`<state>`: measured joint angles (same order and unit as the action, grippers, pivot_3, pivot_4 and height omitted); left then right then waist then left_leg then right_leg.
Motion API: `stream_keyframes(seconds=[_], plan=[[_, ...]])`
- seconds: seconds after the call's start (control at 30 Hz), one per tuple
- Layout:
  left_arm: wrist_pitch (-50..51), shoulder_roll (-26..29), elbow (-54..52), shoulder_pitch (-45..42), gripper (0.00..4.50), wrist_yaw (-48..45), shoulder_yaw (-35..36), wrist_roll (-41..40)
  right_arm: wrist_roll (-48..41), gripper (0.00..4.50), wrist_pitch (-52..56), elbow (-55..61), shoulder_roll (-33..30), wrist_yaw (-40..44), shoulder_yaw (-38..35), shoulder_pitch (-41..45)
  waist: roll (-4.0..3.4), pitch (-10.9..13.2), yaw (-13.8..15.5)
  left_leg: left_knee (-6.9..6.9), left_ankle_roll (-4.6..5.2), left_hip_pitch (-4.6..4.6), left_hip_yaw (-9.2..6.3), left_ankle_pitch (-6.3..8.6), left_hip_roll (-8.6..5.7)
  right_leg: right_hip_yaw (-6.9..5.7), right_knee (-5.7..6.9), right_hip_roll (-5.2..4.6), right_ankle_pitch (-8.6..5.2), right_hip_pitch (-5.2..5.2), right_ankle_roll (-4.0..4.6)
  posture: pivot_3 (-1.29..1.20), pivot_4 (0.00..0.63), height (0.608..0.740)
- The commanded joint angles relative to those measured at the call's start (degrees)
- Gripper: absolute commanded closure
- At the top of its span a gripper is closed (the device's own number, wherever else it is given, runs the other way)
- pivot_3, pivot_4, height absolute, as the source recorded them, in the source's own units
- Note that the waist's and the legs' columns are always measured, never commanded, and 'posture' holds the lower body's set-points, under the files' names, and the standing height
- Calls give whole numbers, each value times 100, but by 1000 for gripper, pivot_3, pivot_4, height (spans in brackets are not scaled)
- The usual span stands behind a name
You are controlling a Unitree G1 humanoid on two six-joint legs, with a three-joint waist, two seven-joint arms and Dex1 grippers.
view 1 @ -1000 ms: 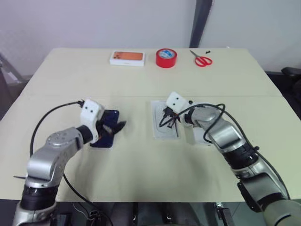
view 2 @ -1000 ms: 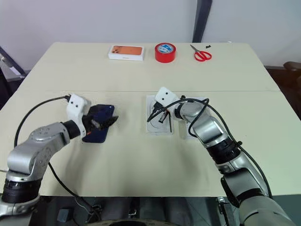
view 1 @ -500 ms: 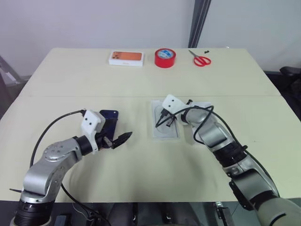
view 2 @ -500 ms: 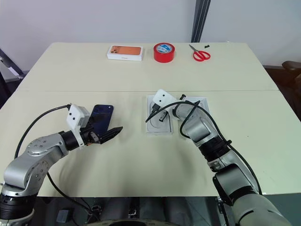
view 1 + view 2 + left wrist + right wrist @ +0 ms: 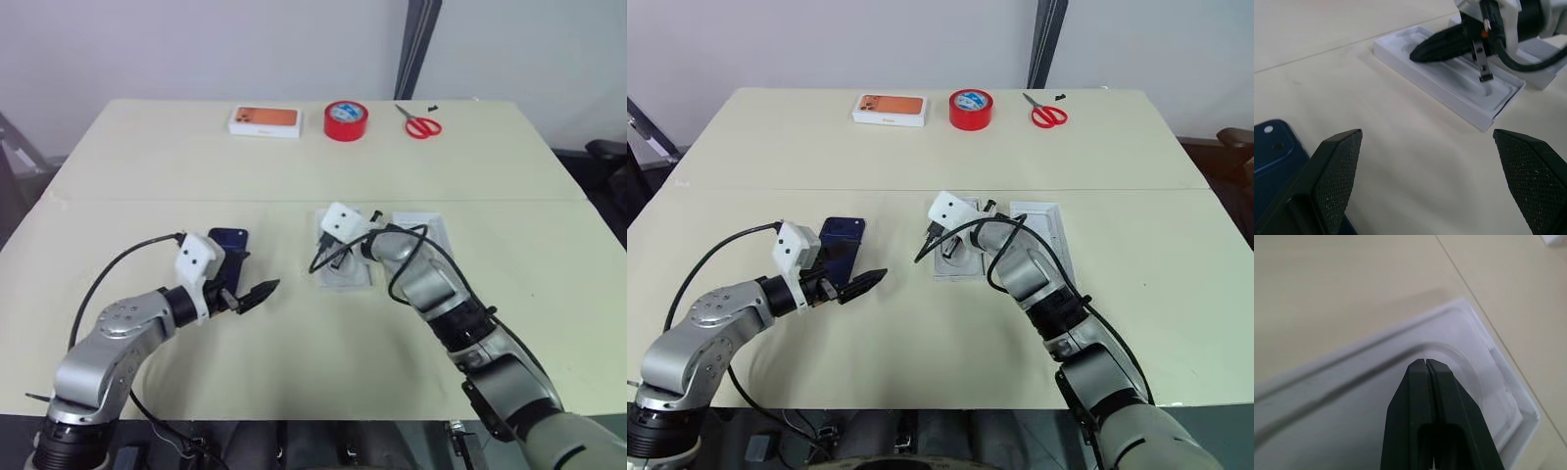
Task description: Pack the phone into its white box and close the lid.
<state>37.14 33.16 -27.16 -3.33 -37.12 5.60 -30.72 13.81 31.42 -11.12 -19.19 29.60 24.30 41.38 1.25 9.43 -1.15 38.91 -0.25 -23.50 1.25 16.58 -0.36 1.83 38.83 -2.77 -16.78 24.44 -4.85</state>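
The insert sits far from the phone; next my right gripper leaves its hollow, grabs the insert's near edge (image 5: 348, 288) and pulls it closer.
The dark blue phone (image 5: 228, 242) lies flat on the table, left of centre. My left gripper (image 5: 249, 293) hovers just in front of its near end, open and empty; the phone's corner (image 5: 1273, 156) lies beside one finger. A white insert (image 5: 349, 275) with an oblong recess sits at mid-table. My right gripper (image 5: 920, 258) is shut with nothing in it, its tip (image 5: 1425, 363) low over the insert's left part. The white box (image 5: 1042, 227) lies open just right of the insert. The lid is out of view.
Along the table's far edge stand a white box with an orange phone print (image 5: 265, 119), a red tape roll (image 5: 345, 119) and red scissors (image 5: 421, 125). A black cable loops from each wrist.
My left gripper has drawn back off the phone toward the near edge, still open. My right gripper has swung left across the insert, uncovering the white box.
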Motion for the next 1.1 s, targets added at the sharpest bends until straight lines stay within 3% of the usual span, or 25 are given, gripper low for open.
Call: stream_keyframes(seconds=[0.03,0.5,0.73,0.87,1.03,1.1], plan=[[-69,-7,-244,55,0,-1,84,-109,188,4464,19,-19,-122,-6,-67,70,0,0,-3,0,0,0,0,0,0,0,0,0,0,0,0,0,150,725],[-74,176,-413,252,0,-167,81,-303,324,4464,-55,1181,-659,672,-32,-302,-1,0,-6,-1,1,0,-2,0,1,-1,0,0,0,0,1,0,150,725],[-115,254,-361,319,0,-210,166,-271,-263,4464,355,2269,-883,1552,-213,-724,-1,0,5,-1,2,0,-4,1,1,-2,0,0,0,-1,0,0,150,725],[-146,367,-341,418,0,-261,299,-285,-1140,4464,819,2881,-1160,2343,-536,-1051,-1,0,10,-1,5,0,-5,3,1,-3,-4,-1,0,-4,1,0,150,725],[-205,591,-453,583,0,-512,294,-273,-1513,2219,428,3342,-1739,2787,-639,-1434,-1,1,5,-3,5,1,-7,3,2,-4,-6,-3,-1,-4,2,0,150,725],[-215,638,-508,615,0,-567,232,-257,-1560,2219,349,3389,-1894,2868,-606,-1569,-1,0,8,-3,5,1,-7,3,2,-4,-9,-3,-1,-6,2,0,150,725]])
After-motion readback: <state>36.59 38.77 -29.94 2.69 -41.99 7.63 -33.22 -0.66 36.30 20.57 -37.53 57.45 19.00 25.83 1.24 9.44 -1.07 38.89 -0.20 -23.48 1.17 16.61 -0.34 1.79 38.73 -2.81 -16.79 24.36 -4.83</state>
